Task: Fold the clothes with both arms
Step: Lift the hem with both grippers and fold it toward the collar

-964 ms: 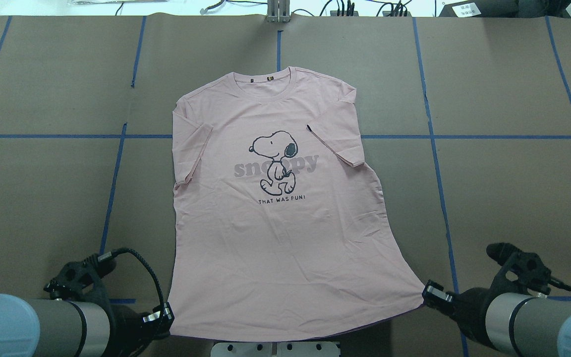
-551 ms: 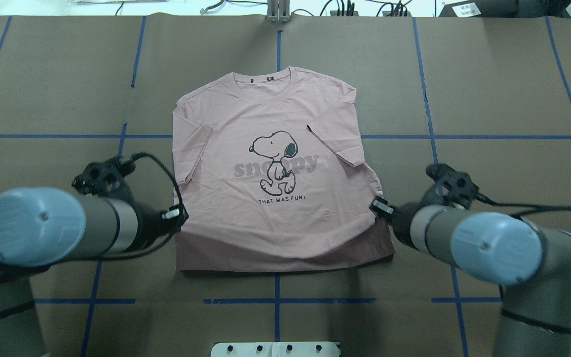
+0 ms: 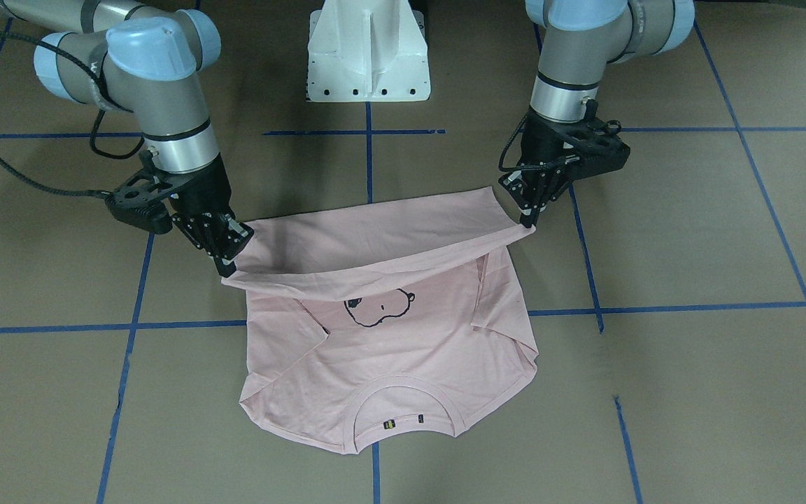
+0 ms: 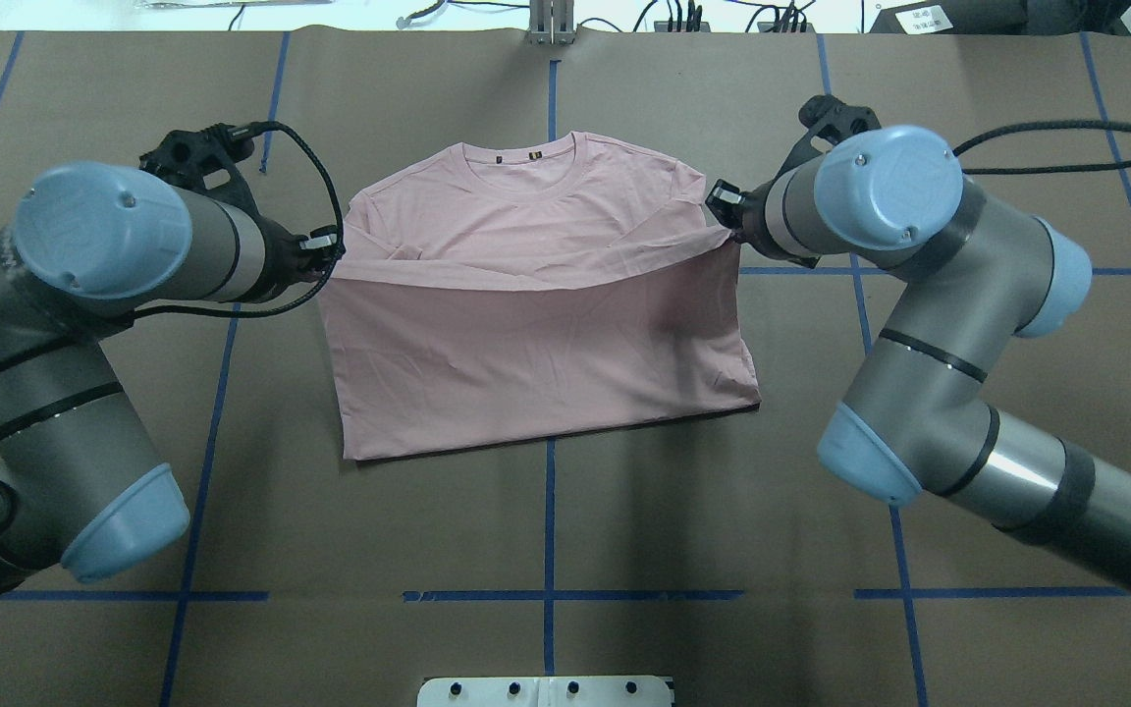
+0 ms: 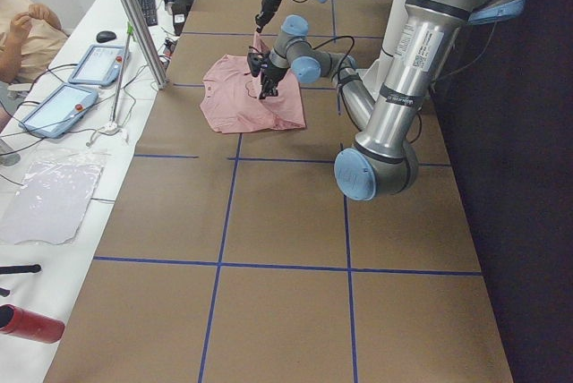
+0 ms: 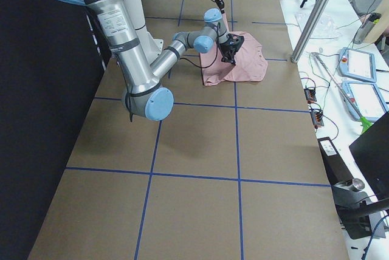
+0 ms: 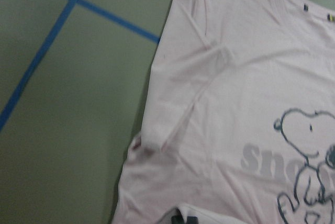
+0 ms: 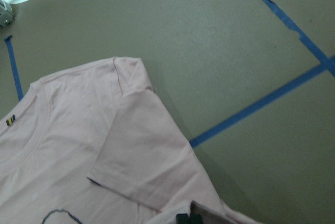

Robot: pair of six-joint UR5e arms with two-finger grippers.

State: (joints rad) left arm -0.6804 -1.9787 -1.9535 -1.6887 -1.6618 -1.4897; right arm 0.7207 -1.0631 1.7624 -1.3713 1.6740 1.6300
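My left gripper should release the hem corner at the outer edge of the T-shirt's shoulder (image 3: 544,360), next to the collar.
The pale pink T-shirt (image 4: 546,344) lies on the brown table with its collar (image 4: 524,162) at the far side. Its hem is lifted and folded over toward the collar. My left gripper (image 4: 325,247) is shut on one hem corner and shows on the right of the front view (image 3: 527,213). My right gripper (image 4: 726,221) is shut on the other corner (image 3: 227,264). The hem sags between them above the chest. The Snoopy print (image 3: 378,308) peeks out under the fold and shows in the left wrist view (image 7: 306,145). The right wrist view shows a sleeve (image 8: 146,156).
The white pedestal base (image 3: 368,56) stands at the near table edge. Blue tape lines (image 4: 546,594) grid the brown table cover. A metal post (image 4: 551,20) and cables sit at the far edge. An operators' desk with tablets (image 5: 54,110) runs beyond it.
Both grippers carried the hem from the near edge up and over the shirt toward the collar. The Snoopy print is now covered in the overhead view.
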